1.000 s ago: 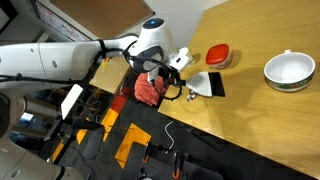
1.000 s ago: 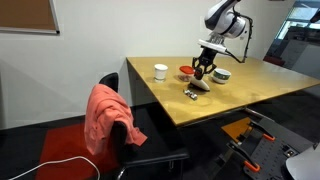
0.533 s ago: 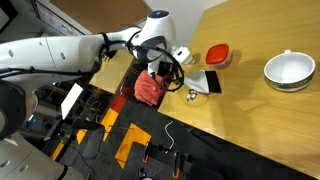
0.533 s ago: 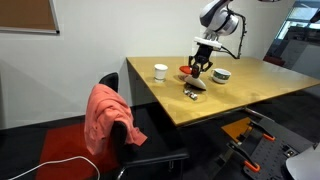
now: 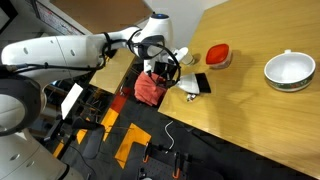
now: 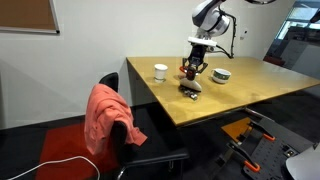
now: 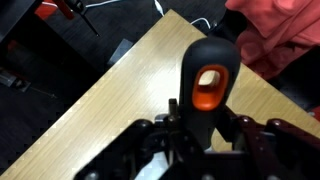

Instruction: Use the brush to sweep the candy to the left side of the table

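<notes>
Next, I let go of the brush on the bare tan table (image 5: 240, 110) between the white bowl and the table's near edge.
My gripper (image 5: 172, 70) is shut on the short red-and-black handle (image 7: 208, 88) of the brush (image 5: 194, 83), whose white body and black bristles rest on the tan table (image 5: 260, 115) close to its edge. In an exterior view the gripper (image 6: 194, 70) stands over the brush (image 6: 190, 87). The candy (image 5: 188, 96) is a few tiny pieces right beside the brush at the table edge, and is barely visible in an exterior view (image 6: 189, 96). The wrist view shows only the handle above the table (image 7: 110, 105); the candy is hidden there.
A square food container with a red lid (image 5: 218, 53) stands just past the brush and a white bowl (image 5: 289, 70) stands farther along. A white cup (image 6: 160, 71) stands on the table. A chair with a red cloth (image 6: 105, 115) is at the table's edge, above a cluttered floor.
My gripper has dragged the brush across the table away from the red lid and toward the table edge, and the arm has followed. The bowl and lid have not moved.
</notes>
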Robot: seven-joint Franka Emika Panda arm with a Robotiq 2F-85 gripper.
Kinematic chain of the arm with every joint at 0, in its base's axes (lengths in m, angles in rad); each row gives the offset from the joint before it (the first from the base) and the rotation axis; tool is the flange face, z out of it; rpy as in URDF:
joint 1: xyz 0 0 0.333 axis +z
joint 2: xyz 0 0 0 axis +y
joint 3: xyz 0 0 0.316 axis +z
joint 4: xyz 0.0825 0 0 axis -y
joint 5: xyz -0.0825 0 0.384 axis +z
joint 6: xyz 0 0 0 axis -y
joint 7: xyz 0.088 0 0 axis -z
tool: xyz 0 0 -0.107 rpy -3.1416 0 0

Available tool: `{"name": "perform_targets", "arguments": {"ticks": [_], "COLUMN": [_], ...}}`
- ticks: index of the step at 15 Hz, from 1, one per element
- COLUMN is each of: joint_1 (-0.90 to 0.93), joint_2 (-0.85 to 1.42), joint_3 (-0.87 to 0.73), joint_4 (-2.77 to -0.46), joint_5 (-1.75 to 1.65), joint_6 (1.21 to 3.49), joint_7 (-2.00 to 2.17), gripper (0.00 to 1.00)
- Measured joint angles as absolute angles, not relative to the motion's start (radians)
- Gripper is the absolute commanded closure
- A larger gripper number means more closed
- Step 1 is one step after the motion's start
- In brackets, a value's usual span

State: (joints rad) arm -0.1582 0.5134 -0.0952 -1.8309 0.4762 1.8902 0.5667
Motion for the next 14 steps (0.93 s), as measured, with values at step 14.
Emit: {"name": "perform_targets", "arguments": {"ticks": [14], "joint_1": [-0.054], "joint_2": [0.348], "joint_3": [-0.177], "joint_4": [-1.948], "joint_5": [0.219], "joint_6": [1.996], "joint_7": [0.738], "gripper": [0.87]}}
